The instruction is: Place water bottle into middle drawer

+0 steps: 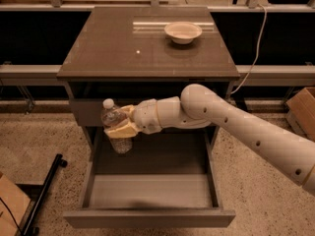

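Note:
My gripper is going to set the water bottle on the drawer's bottom (150, 199). I should let go of it there, close behind the middle of the drawer's front panel.
The water bottle (115, 127) is clear, ribbed, with a white cap, and stands upright in the air above the back left of the open middle drawer (147, 191). My gripper (120, 122) is shut on the water bottle, its cream fingers (123, 130) wrapped around the bottle's middle. The arm reaches in from the right. The drawer is pulled out toward the camera, its pale grey floor bare. The bottle's base hangs over the inside of the drawer, at the back left.
A shallow cream bowl (182, 32) sits at the back right of the cabinet top (123, 53). A cardboard box (301, 109) stands at the right, another at the bottom left (10, 208). A black bar (44, 193) lies on the floor left of the drawer.

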Robot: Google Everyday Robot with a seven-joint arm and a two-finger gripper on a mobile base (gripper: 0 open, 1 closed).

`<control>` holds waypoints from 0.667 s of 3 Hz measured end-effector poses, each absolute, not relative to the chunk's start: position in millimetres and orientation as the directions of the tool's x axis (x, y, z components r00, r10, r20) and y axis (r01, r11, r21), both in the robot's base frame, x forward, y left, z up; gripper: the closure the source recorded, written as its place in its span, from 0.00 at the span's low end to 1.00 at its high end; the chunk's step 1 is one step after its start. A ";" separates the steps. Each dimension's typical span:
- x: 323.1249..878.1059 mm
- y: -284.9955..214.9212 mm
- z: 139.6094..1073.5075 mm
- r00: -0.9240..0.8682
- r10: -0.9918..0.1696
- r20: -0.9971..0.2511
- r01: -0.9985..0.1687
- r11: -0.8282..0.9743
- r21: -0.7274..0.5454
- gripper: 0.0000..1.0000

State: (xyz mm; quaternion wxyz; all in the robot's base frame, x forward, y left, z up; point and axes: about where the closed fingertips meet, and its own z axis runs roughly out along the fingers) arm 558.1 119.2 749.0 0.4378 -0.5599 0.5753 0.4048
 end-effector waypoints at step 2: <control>532.4 119.9 656.4 -0.004 -0.231 -0.973 -0.996 0.088 -0.017 1.00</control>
